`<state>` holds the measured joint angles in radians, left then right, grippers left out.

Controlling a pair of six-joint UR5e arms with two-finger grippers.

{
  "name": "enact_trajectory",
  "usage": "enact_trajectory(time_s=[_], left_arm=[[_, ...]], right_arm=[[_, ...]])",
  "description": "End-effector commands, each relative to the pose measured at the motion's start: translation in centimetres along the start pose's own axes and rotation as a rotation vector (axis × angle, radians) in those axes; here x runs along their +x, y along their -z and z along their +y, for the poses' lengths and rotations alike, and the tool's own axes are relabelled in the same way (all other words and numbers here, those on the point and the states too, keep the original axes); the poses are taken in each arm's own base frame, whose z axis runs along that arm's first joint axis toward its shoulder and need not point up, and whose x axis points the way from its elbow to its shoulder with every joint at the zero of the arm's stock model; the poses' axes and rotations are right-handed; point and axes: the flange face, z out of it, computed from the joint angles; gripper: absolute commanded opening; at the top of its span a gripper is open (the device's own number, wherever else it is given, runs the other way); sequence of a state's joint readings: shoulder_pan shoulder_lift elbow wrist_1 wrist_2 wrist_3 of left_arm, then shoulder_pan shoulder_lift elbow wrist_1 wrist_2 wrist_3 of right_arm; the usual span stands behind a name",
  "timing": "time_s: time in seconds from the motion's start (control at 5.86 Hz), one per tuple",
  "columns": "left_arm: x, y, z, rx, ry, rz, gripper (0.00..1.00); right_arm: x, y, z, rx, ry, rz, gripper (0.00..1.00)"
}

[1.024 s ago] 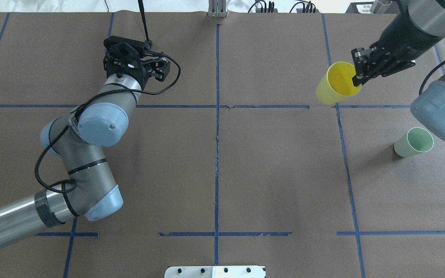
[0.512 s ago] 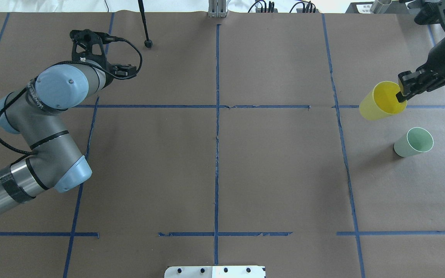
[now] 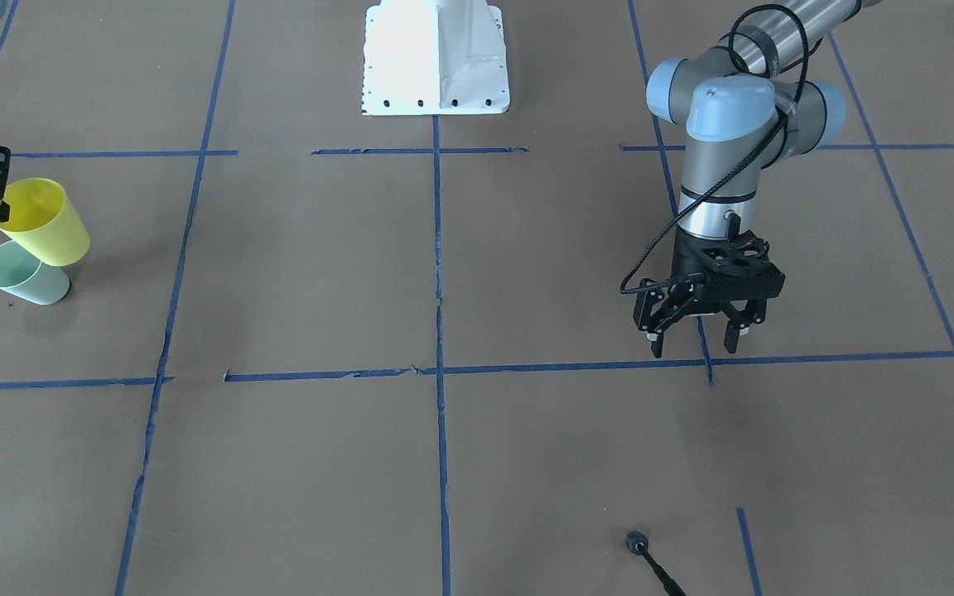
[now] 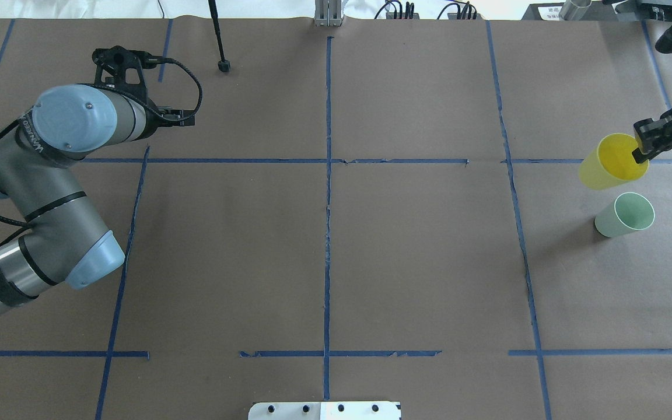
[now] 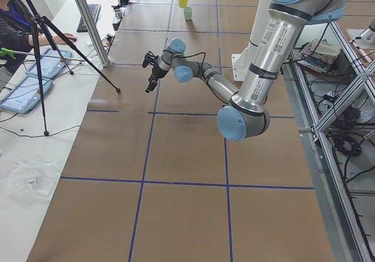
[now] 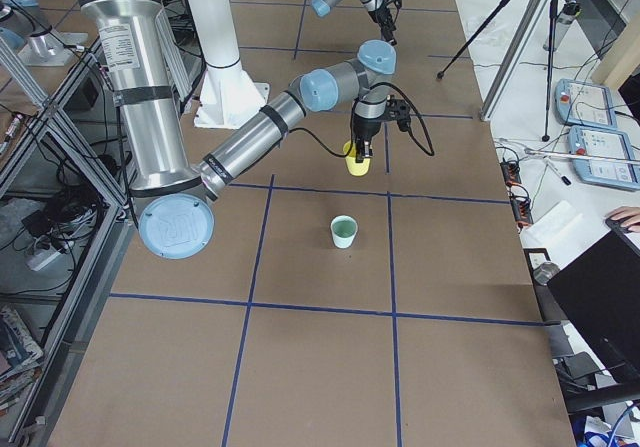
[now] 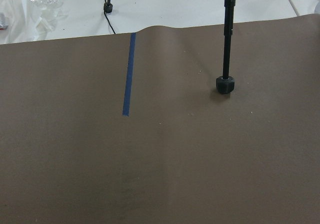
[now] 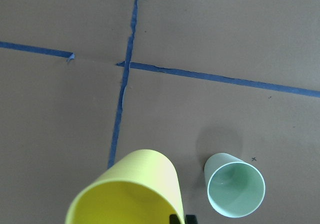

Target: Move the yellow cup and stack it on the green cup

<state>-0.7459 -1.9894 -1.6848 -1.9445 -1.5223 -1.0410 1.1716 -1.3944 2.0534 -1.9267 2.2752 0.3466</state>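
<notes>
The robot's right gripper will release the yellow cup, now held in the air to one side of the green cup, so it is nested down inside the opening of the green cup (image 3: 21, 265) (image 8: 234, 188).
The yellow cup (image 4: 607, 166) hangs in the air, held by its rim and slightly tilted. It is just beyond the green cup (image 4: 625, 214), which stands upright on the table at the right. My right gripper (image 4: 641, 147) is shut on the yellow cup's rim, one finger inside it. In the right wrist view the yellow cup (image 8: 132, 191) is left of the green cup (image 8: 235, 191). In the front view the yellow cup (image 3: 42, 222) overlaps the green cup (image 3: 26, 277) from above. My left gripper (image 3: 695, 339) is open and empty, far away over the left half of the table.
A black tripod foot (image 4: 223, 65) rests on the far left of the table, close to my left gripper. The white robot base plate (image 3: 436, 58) is at the near edge. Blue tape lines (image 4: 327, 204) divide the brown table cover.
My right gripper has carried the yellow cup to the right and nearer to the green cup. My left arm has drawn back to the left.
</notes>
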Motion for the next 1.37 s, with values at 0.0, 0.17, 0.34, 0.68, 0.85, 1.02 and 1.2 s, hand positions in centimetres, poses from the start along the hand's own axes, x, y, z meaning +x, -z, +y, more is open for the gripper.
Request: enact_trajectory(time_s=[0.0,0.17,0.34,0.68,0.85,1.02,1.2], left_arm=[[0.5,0.5,-0.1,-0.012,0.026,0.019,1.0],[0.6,0.7,-0.1,-0.02,0.028,0.027,1.0],[0.7,1.1,-0.1,-0.021,0.03,0.037,1.0],[0.8,1.4,-0.2,-0.018,0.031,0.042,1.0],[0.8,1.4,-0.1,-0.019,0.032,0.043,1.0],[0.7,1.4,-0.1,-0.018,0.033,0.042,1.0],[0.8,1.5,-0.1,-0.018,0.036,0.046,1.0]], right_arm=[[4.1,-2.0,0.5,-0.029,-0.001,0.015,0.0],[7.0,-5.0,1.1,-0.001,0.02,-0.003,0.0],[8.8,-7.1,0.9,-0.001,0.022,-0.006,0.0],[9.8,-7.9,2.7,-0.031,0.007,-0.036,0.0],[10.1,-7.7,4.2,-0.038,0.004,-0.042,0.0],[10.3,-8.0,4.4,-0.044,0.006,-0.039,0.0],[10.4,-8.1,4.3,-0.044,0.005,-0.035,0.0]])
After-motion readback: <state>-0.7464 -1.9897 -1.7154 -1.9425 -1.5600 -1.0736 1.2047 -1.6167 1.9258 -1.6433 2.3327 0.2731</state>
